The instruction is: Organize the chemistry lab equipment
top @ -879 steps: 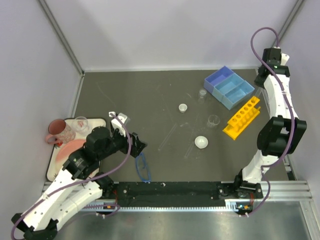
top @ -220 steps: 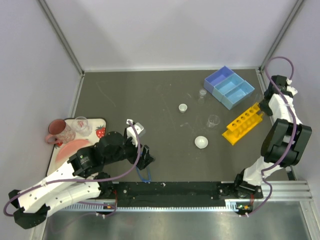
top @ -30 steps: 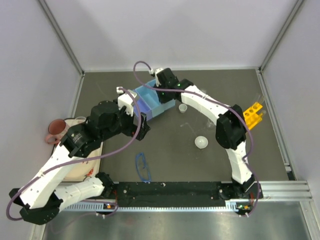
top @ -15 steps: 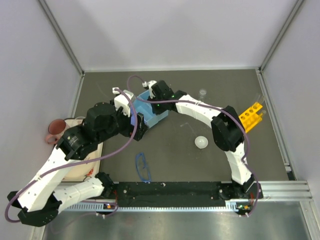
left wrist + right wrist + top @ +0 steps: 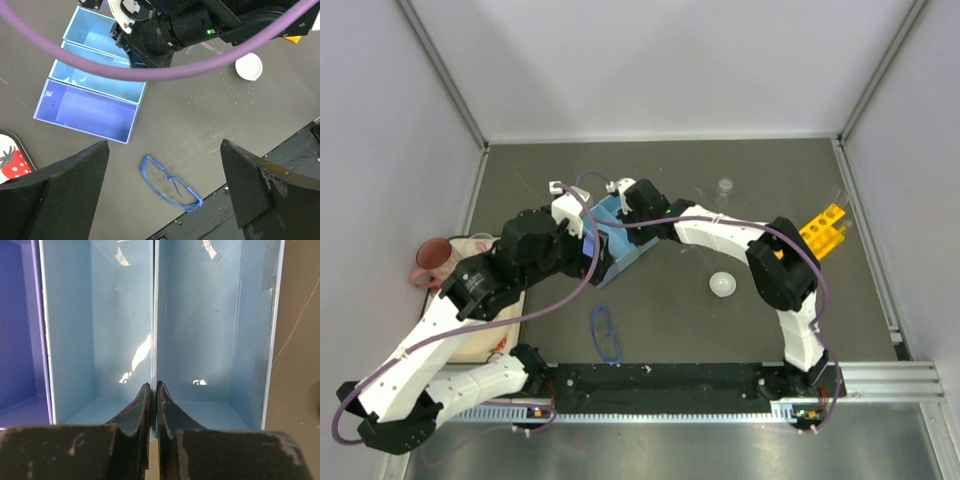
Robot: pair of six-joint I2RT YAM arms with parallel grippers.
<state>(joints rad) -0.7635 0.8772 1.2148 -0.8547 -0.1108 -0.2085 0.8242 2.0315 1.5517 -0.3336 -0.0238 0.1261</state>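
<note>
The blue-framed goggles have a clear lens edge [image 5: 595, 331] [image 5: 159, 189] on the side facing the white tray with the strawberry, and my left gripper will close on it.
My right gripper [image 5: 153, 389] is shut on the dividing wall between two compartments of the light-blue three-compartment tray [image 5: 200, 315]. In the top view the tray [image 5: 635, 250] lies mid-table, under the right gripper [image 5: 618, 220] and beside the left gripper [image 5: 593, 252]. My left gripper [image 5: 160, 200] is wide open and empty, high above the blue-framed goggles [image 5: 170, 182], which lie near the front edge [image 5: 605, 333]. A small white dish [image 5: 722, 285] sits right of the tray. A small clear beaker [image 5: 725, 186] stands further back. The yellow tube rack [image 5: 823, 228] holds thin clear tubes at the right.
A dark-pink mug [image 5: 428, 262] and a white tray [image 5: 470, 340] with a strawberry [image 5: 7, 160] are at the left, partly hidden by my left arm. My right arm reaches across the table's middle. Walls enclose the table on three sides.
The right gripper has dragged the tray nearer and far to the left, toward my left arm. My left gripper shifted a little further back and up.
</note>
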